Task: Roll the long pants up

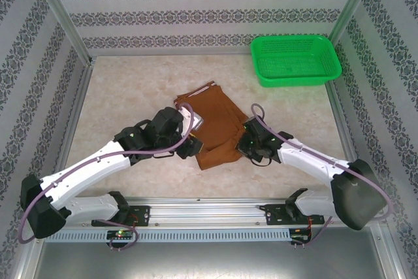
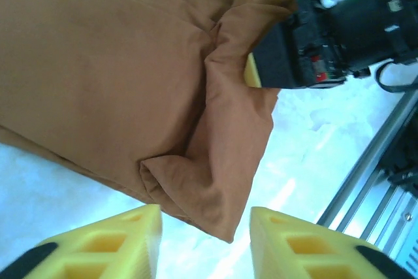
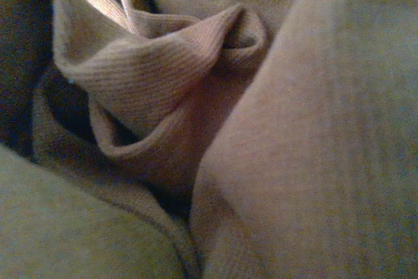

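The pants' near corner is loose beyond the fold that my right gripper holds, so next my left gripper comes around and pinches the pants' near edge (image 1: 225, 162) before rolling.
The long pants (image 1: 219, 125) lie folded into a rust-brown block in the middle of the table. My left gripper (image 1: 191, 148) is at their near left corner. In the left wrist view it (image 2: 206, 243) stands open, its yellow fingers (image 2: 124, 240) on either side of a loose cloth corner (image 2: 222, 213) without pinching it. My right gripper (image 1: 243, 144) is at the near right edge. The left wrist view shows it (image 2: 256, 70) shut on a bunched fold of the pants (image 2: 98, 63). Cloth (image 3: 326, 129) presses right up against the right wrist camera and hides its fingers.
A green plastic basket (image 1: 295, 60) stands at the back right, apart from the pants. Patterned walls close in the table on three sides. A metal rail (image 1: 215, 207) runs along the near edge by the arm bases.
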Controlling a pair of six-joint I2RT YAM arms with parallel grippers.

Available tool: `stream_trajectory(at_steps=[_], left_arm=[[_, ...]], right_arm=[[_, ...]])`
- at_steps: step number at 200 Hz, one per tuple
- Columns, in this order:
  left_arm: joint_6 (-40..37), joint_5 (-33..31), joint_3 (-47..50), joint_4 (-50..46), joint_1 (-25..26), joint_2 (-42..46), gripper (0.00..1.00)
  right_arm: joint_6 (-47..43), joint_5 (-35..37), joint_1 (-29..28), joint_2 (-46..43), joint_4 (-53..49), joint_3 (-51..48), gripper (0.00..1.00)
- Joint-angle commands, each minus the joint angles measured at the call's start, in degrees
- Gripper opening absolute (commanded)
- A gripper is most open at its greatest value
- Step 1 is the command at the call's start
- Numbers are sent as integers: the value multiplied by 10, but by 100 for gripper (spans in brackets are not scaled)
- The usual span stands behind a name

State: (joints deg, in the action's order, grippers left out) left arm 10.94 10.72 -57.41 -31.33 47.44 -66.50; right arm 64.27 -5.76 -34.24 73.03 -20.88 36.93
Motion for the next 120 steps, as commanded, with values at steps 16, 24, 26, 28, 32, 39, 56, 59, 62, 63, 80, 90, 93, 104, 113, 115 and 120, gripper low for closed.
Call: stream_trajectory(at_steps=[16, 24, 26, 28, 32, 39, 56, 59, 62, 63, 80, 90, 93, 104, 113, 115, 120], left_arm=[[-7, 65, 20, 76, 25, -109, 13], [-4, 68, 21, 98, 31, -132, 9], [-4, 72, 22, 103, 32, -136, 9], [-5, 77, 22, 109, 33, -140, 8], [-6, 85, 22, 118, 35, -149, 7], [-4, 92, 22, 131, 38, -163, 6], [-5, 119, 20, 148, 41, -194, 5], [-6, 121, 20, 149, 41, -198, 5], [-8, 125, 19, 149, 41, -202, 5], [-8, 127, 19, 149, 42, -204, 5], [-15, 126, 16, 137, 42, -230, 5], [-24, 105, 7, 112, 42, -255, 4], [-28, 99, 5, 106, 42, -263, 4], [-34, 74, 3, 92, 42, -290, 3], [-32, 45, -1, 83, 42, -311, 2], [-32, 40, -2, 81, 42, -316, 2], [-32, 28, -5, 76, 42, -328, 2]], right_arm=[[18, 16, -16, 14, 11, -17, 0], [19, 16, -17, 13, 14, -19, 0], [19, 16, -18, 13, 14, -19, 0], [19, 17, -18, 13, 14, -20, 0], [20, 19, -19, 12, 13, -20, 0], [22, 20, -19, 9, 14, -23, 0], [22, 19, -18, 11, 16, -25, 0], [21, 18, -19, 11, 17, -25, 0], [21, 17, -19, 11, 19, -26, 0], [21, 17, -19, 11, 19, -27, 0], [21, 14, -20, 13, 22, -31, 0], [24, 12, -21, 11, 24, -35, 0], [24, 12, -21, 11, 24, -36, 0], [27, 13, -21, 6, 26, -41, 0], [31, 13, -22, 1, 27, -45, 0], [31, 13, -22, 0, 27, -47, 0], [33, 14, -23, -3, 27, -49, 0]])
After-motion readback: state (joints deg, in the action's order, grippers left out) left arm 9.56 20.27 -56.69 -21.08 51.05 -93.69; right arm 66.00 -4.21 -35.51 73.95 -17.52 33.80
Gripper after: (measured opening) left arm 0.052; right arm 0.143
